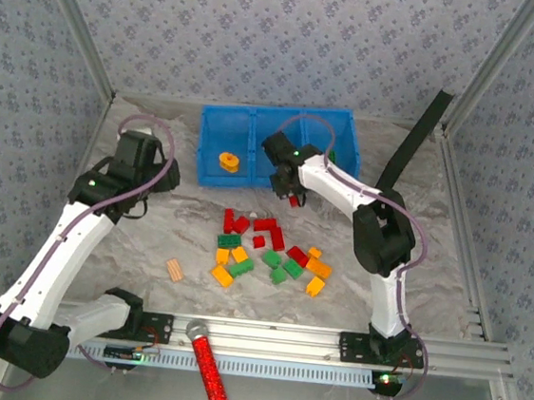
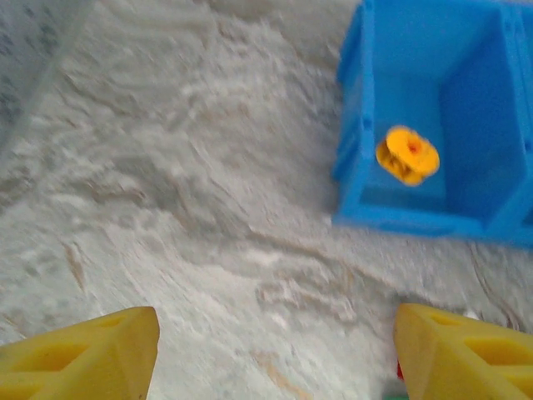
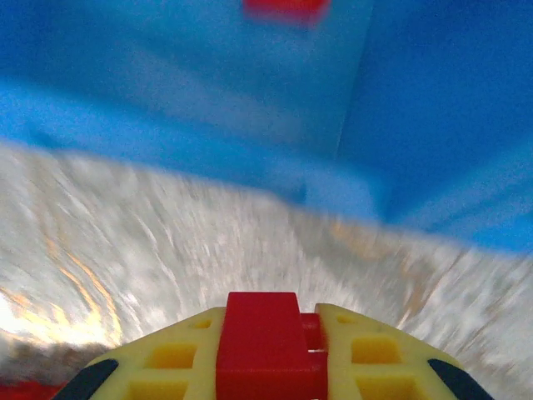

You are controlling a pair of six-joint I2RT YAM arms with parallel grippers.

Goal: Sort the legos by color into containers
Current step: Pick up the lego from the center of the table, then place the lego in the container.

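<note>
My right gripper is holding the red brick. It will let go of it in the blue tray's middle section (image 1: pixel 283 164), toward the front side of that section.
The blue three-compartment tray (image 1: pixel 256 122) stands at the back of the table. A round yellow piece (image 1: pixel 228 162) lies in its left compartment. My right gripper (image 1: pixel 293 195) hovers just in front of the tray's middle, shut on a red brick (image 3: pixel 262 342) that sits between its yellow fingers. Beyond it the tray wall (image 3: pixel 208 125) rises close, and a red brick (image 3: pixel 286 7) lies inside. Loose red, green and yellow-orange legos (image 1: pixel 271 253) are scattered mid-table. My left gripper (image 2: pixel 275 358) is open over bare table, left of the tray (image 2: pixel 366 125) and its yellow piece (image 2: pixel 407 155).
A small tan ridged block (image 1: pixel 175 269) lies left of the pile. A red glittery stick (image 1: pixel 212 376) rests across the front rail. A black strip (image 1: pixel 416 144) leans at the back right. Patterned walls close in the table on three sides.
</note>
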